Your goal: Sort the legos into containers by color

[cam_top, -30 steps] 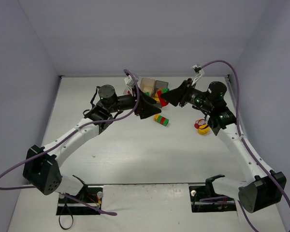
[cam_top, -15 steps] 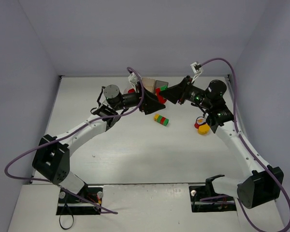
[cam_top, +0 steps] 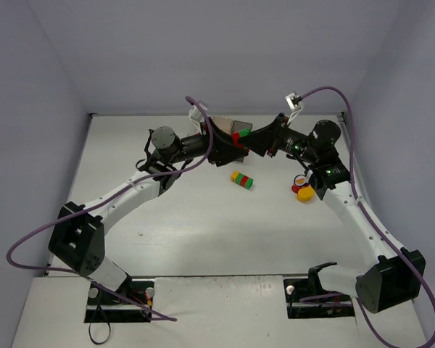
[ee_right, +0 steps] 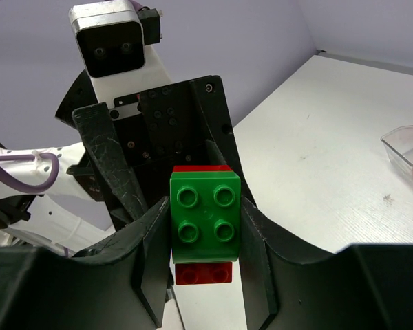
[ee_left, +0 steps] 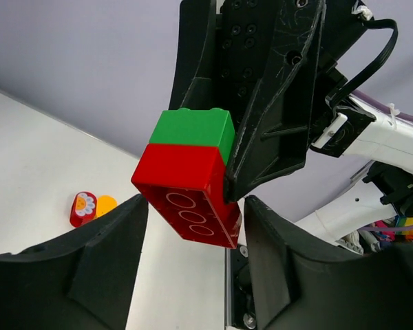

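Note:
I will hold the red brick with my left gripper while my right gripper takes hold again of just the green brick (ee_right: 206, 216) before pulling, because my right gripper's finger overlaps the red brick's side.
My right gripper (ee_right: 205, 206) is shut on a green brick (ee_right: 205, 216) that has a red brick (ee_right: 203, 273) joined beneath it, held up in the air. In the top view the pair (cam_top: 239, 135) hangs in front of the containers (cam_top: 230, 125) at the back. My left gripper (ee_left: 196, 203) faces it, open, with its fingers on either side of the red brick's (ee_left: 186, 185) end; the right finger (ee_left: 261, 227) is close to or touching it. In the top view the left gripper (cam_top: 228, 151) and right gripper (cam_top: 246, 142) meet nose to nose.
A stack of yellow, red and green bricks (cam_top: 241, 179) lies on the table in the middle. A red piece and a yellow piece (cam_top: 302, 191) lie to the right, under the right arm. A clear container (ee_right: 406, 148) holding a red brick shows at the right wrist view's edge.
My left gripper has moved up and to the right, closing in on the red brick held by the right gripper. The right gripper has shifted slightly back with its bricks.

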